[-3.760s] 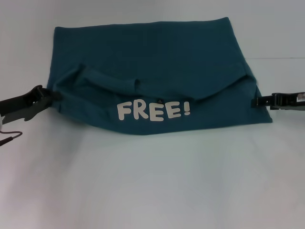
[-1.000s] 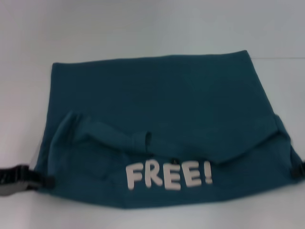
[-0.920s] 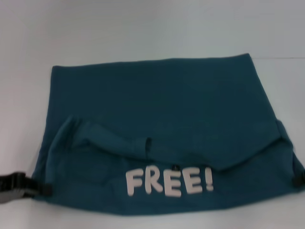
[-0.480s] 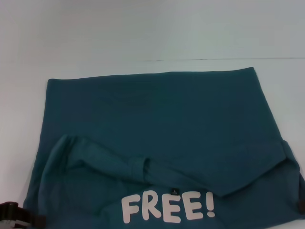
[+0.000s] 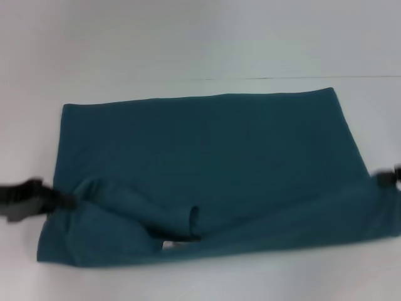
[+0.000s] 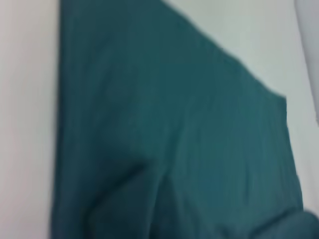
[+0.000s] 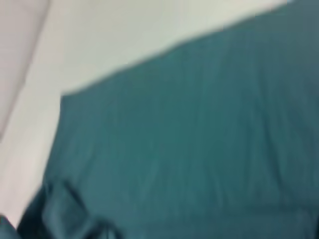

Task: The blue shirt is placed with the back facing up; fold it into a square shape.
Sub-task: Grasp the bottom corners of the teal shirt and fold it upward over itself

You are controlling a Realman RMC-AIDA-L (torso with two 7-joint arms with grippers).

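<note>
I should release the blue shirt's edge from my right gripper just past the seam line beyond the shirt's far corner (image 5: pixel 331 56).
The blue shirt (image 5: pixel 207 144) lies on the white table, a wide teal band with its near part turned over toward the far side. Only a sliver of white lettering (image 5: pixel 169 244) shows at the near fold. My left gripper (image 5: pixel 67 200) grips the shirt's left edge where the fabric bunches. My right gripper (image 5: pixel 383 179) holds the right edge at the picture's border. Both wrist views show plain teal fabric with white table beside it, the left wrist view (image 6: pixel 174 149) and the right wrist view (image 7: pixel 199 149), and show no fingers.
The white table (image 5: pixel 188 44) surrounds the shirt, with a faint seam line (image 5: pixel 282 78) across it just beyond the shirt's far edge. Bare table shows in front of the near fold.
Both grippers have moved away from me with the shirt's near edge. The flap with the "FREE!" lettering has turned over, and the lettering is now almost hidden.
</note>
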